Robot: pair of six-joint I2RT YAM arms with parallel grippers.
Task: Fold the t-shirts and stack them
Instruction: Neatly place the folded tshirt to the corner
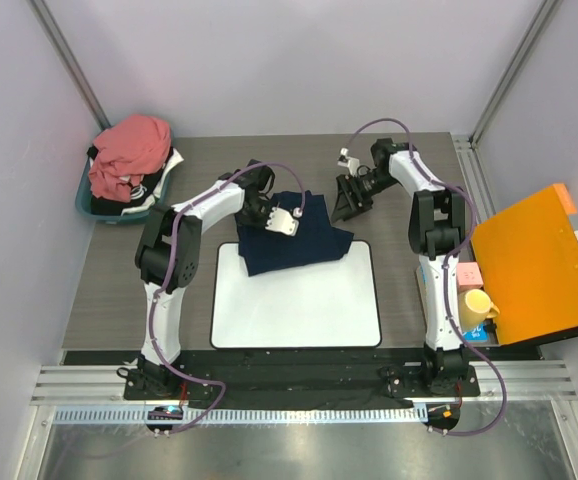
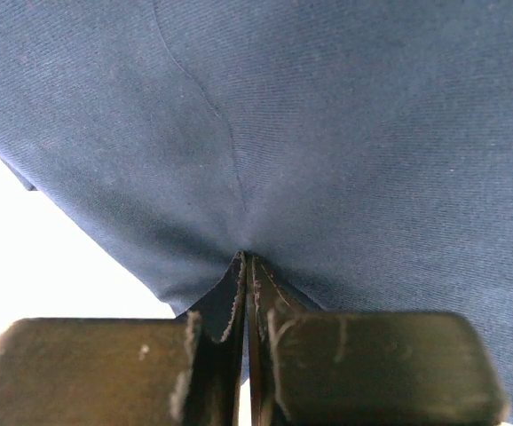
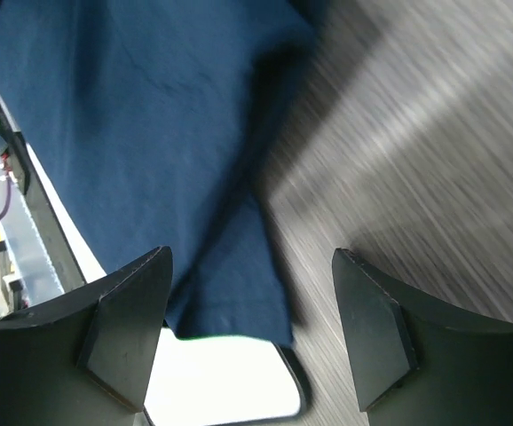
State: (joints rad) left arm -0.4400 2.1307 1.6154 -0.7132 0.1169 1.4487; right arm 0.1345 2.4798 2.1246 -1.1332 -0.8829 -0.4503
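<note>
The fingers of my right gripper should close on the navy t-shirt's open side edge [image 1: 321,217] [image 3: 240,164], just past the corner that sticks out at the far edge of the white mat.
The navy t-shirt [image 1: 294,240] lies partly folded across the far edge of the white mat [image 1: 295,305]. My left gripper [image 1: 266,212] is shut on a fold of the navy cloth [image 2: 327,133]; the jaws meet with fabric pinched between them. My right gripper [image 1: 347,205] is open and empty, just right of the shirt's far right edge; in the right wrist view the shirt [image 3: 132,115] and the mat's corner [image 3: 230,382] show between its fingers. The salmon-pink t-shirt [image 1: 129,150] is heaped on a basket at the far left.
The teal basket [image 1: 87,205] with dark and white clothes under the pink shirt stands at the far left. A flat orange panel [image 1: 534,265] lies on the right, with a yellow cup [image 1: 477,305] and a pink box [image 1: 469,274] beside it.
</note>
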